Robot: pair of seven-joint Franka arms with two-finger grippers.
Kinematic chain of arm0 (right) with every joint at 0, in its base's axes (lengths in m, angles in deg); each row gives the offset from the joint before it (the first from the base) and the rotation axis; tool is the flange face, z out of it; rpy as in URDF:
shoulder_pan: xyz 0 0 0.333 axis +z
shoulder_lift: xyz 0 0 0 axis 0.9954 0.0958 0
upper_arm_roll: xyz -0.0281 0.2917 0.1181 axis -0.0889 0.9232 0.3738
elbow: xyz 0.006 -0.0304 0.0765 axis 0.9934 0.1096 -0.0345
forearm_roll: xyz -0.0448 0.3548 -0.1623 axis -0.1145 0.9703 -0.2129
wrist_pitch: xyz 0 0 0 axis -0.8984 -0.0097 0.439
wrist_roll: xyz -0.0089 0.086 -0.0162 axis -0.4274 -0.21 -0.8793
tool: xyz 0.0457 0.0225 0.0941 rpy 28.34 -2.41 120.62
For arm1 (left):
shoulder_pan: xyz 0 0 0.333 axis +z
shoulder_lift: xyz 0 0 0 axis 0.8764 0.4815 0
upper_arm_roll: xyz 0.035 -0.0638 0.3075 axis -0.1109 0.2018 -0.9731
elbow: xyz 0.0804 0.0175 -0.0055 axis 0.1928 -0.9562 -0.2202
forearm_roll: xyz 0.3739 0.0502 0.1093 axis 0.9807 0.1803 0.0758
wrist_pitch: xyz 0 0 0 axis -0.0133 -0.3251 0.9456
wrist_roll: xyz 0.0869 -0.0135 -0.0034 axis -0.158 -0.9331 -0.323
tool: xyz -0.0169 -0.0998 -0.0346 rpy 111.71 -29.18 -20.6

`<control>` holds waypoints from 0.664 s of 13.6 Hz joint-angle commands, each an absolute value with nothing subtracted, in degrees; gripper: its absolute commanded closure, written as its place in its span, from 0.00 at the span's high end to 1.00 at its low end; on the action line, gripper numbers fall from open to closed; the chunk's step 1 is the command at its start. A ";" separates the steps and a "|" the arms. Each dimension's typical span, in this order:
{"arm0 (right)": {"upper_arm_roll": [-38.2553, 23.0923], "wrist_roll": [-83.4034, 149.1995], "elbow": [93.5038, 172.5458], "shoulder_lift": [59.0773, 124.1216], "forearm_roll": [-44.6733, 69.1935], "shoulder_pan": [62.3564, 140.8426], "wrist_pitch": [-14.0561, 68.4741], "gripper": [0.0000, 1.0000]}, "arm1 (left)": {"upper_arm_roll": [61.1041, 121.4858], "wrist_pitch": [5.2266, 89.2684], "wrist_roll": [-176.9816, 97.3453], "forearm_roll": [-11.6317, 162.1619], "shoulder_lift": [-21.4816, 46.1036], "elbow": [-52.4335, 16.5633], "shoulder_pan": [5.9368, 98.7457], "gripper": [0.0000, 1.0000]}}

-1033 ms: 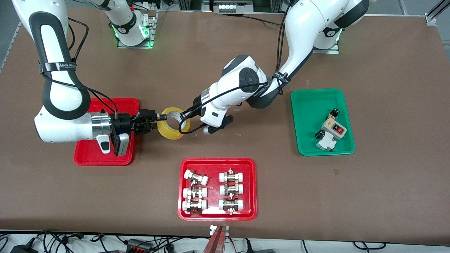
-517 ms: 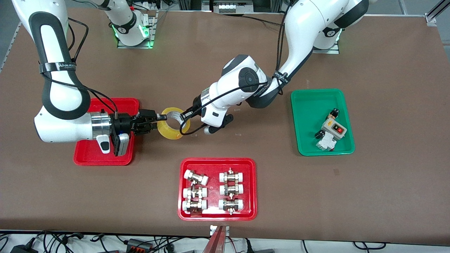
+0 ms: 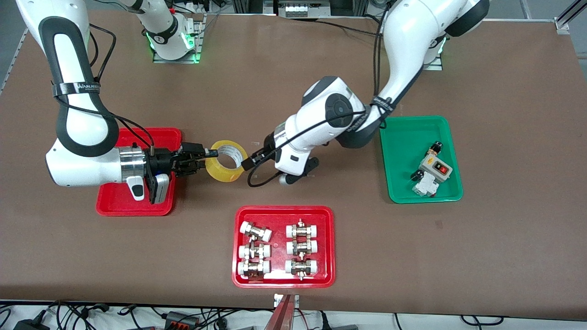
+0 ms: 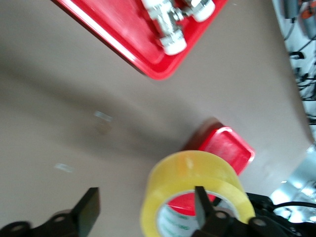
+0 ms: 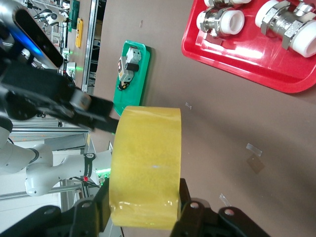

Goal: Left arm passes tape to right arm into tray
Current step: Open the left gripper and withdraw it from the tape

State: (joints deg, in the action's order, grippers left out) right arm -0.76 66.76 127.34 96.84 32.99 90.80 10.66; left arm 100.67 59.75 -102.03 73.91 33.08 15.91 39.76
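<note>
My right gripper has the yellow tape. It will set the tape down flat in the middle of the plain red tray [image 3: 140, 170].
The yellow tape [image 3: 214, 168] hangs in the air between the plain red tray [image 3: 114, 206] and the left arm, level, with its hole facing up. My right gripper [image 3: 208, 156] is shut on the roll's wall; in the right wrist view both pads press the tape [image 5: 145, 158] inside the right gripper [image 5: 143, 207]. My left gripper [image 3: 251, 163] is open right beside the roll's rim at the end toward the left arm. In the left wrist view the left gripper [image 4: 145, 191] has its fingers spread wide, with the tape [image 4: 190, 177] close in front and the tray [image 4: 229, 150] past it.
A red tray of metal pipe fittings [image 3: 283, 279] lies nearer the front camera than the tape. A green tray [image 3: 403, 183] with a switch box [image 3: 433, 167] sits toward the left arm's end. The right arm's wrist hangs over the plain red tray.
The left gripper has opened, let go of the tape and drawn back toward the left arm's end. The right gripper and the tape have stayed in place.
</note>
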 commanded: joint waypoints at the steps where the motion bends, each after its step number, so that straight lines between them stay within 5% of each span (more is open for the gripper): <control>1: -0.81 67.77 126.90 96.70 33.60 90.92 10.55 0.30 | 100.83 47.29 -89.68 74.77 28.01 15.16 44.14 1.00; 9: -5.02 66.80 127.78 98.10 29.65 87.68 13.89 0.30 | 100.22 20.73 -73.58 82.11 14.05 11.99 58.92 1.00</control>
